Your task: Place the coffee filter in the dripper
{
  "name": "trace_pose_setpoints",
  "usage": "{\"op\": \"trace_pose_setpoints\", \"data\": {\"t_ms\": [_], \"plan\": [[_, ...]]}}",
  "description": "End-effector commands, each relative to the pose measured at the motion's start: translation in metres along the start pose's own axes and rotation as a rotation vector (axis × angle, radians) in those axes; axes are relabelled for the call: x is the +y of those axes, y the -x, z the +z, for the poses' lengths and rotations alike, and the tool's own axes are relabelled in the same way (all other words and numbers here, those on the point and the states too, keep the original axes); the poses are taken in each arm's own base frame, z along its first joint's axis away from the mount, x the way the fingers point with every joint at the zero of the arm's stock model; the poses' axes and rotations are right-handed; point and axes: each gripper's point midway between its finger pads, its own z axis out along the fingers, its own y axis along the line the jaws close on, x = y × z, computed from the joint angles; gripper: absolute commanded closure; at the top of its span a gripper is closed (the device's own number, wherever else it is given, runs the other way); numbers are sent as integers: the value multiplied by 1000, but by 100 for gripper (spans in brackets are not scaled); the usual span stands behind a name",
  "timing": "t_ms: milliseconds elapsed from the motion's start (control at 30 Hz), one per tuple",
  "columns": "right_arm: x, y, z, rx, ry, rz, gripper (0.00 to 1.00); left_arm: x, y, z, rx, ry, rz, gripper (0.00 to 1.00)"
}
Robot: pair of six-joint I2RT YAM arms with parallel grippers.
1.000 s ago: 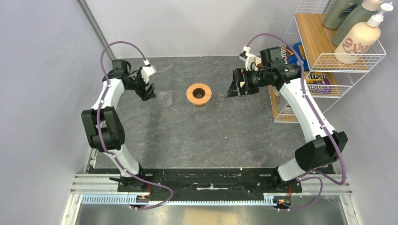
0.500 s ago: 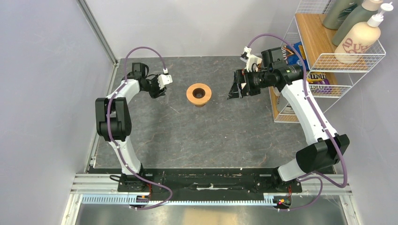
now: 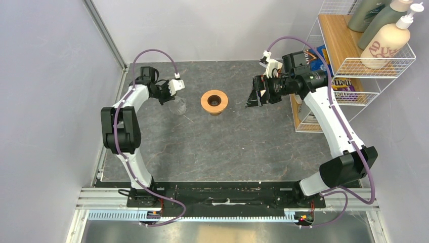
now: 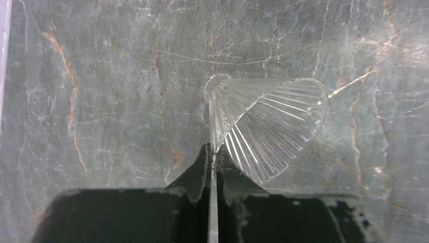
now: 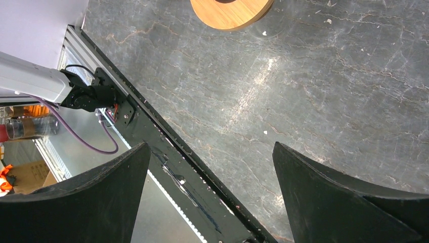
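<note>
My left gripper is to release the clear ribbed glass cone in the dark hole of the wooden ring [image 3: 214, 100], and I need to let it go there.
The dripper's clear ribbed glass cone [image 4: 270, 124] lies on its side on the dark stone table, left of centre [image 3: 177, 106]. My left gripper [image 4: 213, 150] is shut on the thin glass rim at the cone's wide end; in the top view the gripper [image 3: 170, 99] sits just left of the cone. An orange-tan wooden ring [image 3: 214, 101] rests apart from the cone at mid-table, and its edge shows in the right wrist view [image 5: 230, 11]. My right gripper [image 3: 251, 97] hangs right of the ring, open and holding nothing [image 5: 211, 147]. The coffee filter is out of view.
A white wire shelf [image 3: 354, 66] with bottles [image 3: 387, 40] and snack packs stands at the right edge, close behind the right arm. A grey wall with a metal post [image 3: 103, 33] borders the left. The black base rail [image 3: 227, 195] runs along the near edge.
My left gripper moved right onto the glass cone and its jaws closed on the cone's edge. The right arm has hardly moved.
</note>
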Motion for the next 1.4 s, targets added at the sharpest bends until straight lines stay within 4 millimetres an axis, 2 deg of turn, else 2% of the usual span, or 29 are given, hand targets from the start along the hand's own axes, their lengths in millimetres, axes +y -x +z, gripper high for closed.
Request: {"op": "trace_pose_setpoints", "data": {"t_ms": [0,133,200,367,533,567,733,900,1033,1167,1367], "plan": [[11,5,-12,-38,14,-41,1,14,36,-41,-26,72,-118,98],[13,8,-13,-52,13,-32,1,21,57,-79,12,155,-343,98],[13,9,-13,-57,9,-22,1,17,67,-100,49,159,-470,98],[10,10,-11,-62,-1,-9,1,-2,103,-140,84,108,-818,98],[-1,27,-14,-130,-84,4,1,-28,150,-164,36,-4,-1149,98],[-3,30,-14,-139,-96,7,1,-38,166,-160,31,-43,-1174,98],[-12,42,-12,-184,-143,25,1,-63,206,-149,43,-94,-1257,98],[-19,45,-15,-200,-189,31,1,-80,232,-124,78,-111,-1296,98],[-17,45,-18,-208,-190,31,1,-81,240,-104,108,-117,-1352,98],[-14,45,-16,-206,-172,43,1,-73,249,-89,109,-102,-1351,98],[-14,49,-15,-211,-166,48,1,-72,234,-64,190,-100,-1370,98]]}}
